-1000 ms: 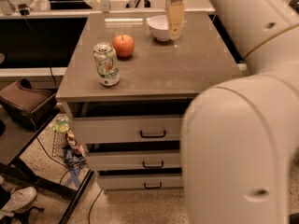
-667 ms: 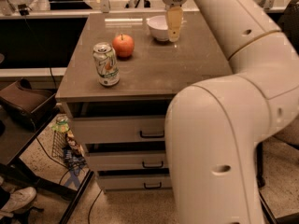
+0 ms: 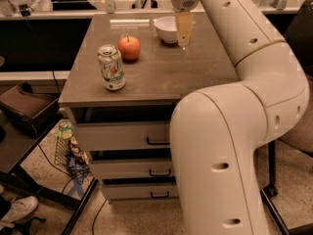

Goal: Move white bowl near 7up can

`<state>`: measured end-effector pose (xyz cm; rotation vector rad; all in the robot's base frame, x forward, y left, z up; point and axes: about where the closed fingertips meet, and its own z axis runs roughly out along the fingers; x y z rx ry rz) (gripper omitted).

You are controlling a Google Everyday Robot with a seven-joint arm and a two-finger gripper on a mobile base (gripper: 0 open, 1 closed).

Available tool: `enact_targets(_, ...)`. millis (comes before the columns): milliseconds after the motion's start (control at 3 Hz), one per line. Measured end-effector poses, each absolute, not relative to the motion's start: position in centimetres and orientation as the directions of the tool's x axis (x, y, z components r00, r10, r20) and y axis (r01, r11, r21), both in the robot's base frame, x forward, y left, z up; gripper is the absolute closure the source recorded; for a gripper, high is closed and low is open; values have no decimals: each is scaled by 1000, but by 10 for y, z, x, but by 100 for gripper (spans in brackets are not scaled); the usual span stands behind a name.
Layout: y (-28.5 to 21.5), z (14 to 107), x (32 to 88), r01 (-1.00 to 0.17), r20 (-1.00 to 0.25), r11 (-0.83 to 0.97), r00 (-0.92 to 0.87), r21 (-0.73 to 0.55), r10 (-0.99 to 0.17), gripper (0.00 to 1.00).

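The robot's gripper will next close on the white bowl's rim (image 3: 176, 27), on the side that faces away from the orange-red apple.
The white bowl (image 3: 165, 28) stands at the far middle of the cabinet top (image 3: 161, 75). The 7up can (image 3: 111, 67) stands upright near the front left corner, well apart from the bowl. My gripper (image 3: 184, 33) hangs from the arm over the far side of the top. It is right beside the bowl's right rim, with its tip just above the surface. I cannot tell whether it touches the bowl.
An orange-red apple (image 3: 129, 47) sits between the can and the bowl. My large white arm (image 3: 230, 146) fills the right side of the view. The cabinet has three drawers (image 3: 122, 136). A counter runs behind it, and clutter lies on the floor at the left.
The arm's lower links have swung left and fill less of the view. The gripper stays beside the bowl. The bowl, apple and can have not moved.
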<state>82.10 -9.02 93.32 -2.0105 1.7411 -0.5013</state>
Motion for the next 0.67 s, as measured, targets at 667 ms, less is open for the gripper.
enact_targets(667, -123, 896, 845, -840, -92, -59, 128, -539, -987, 0)
